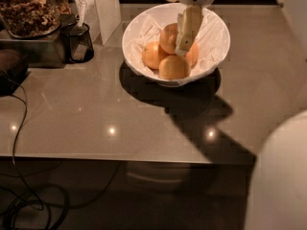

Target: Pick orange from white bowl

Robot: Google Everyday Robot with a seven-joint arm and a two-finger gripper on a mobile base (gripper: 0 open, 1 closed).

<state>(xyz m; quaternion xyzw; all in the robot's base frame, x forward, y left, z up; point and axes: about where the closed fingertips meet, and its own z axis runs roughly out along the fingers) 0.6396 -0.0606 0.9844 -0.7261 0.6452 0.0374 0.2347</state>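
Observation:
An orange rests above the other fruits in the white bowl. My gripper will next close on the sides of the top orange [171,38].
The white bowl [211,25], lined with crumpled white paper, stands at the back middle of the grey table. It holds several round fruits. An orange [168,37] lies on top of the pile, with another [152,55] to its left and one [194,56] to its right. A paler fruit [173,67] lies at the front. My gripper [182,51] comes down from the top edge into the bowl. Its tip is against the right side of the top orange and covers part of it. Nothing is lifted.
A small dark mesh cup [79,43] stands left of the bowl, next to a white upright panel [106,11]. A clear container of brown food [29,8] sits on a box at the far left. Cables [21,128] hang over the left front edge. A white rounded body part [283,176] fills the lower right.

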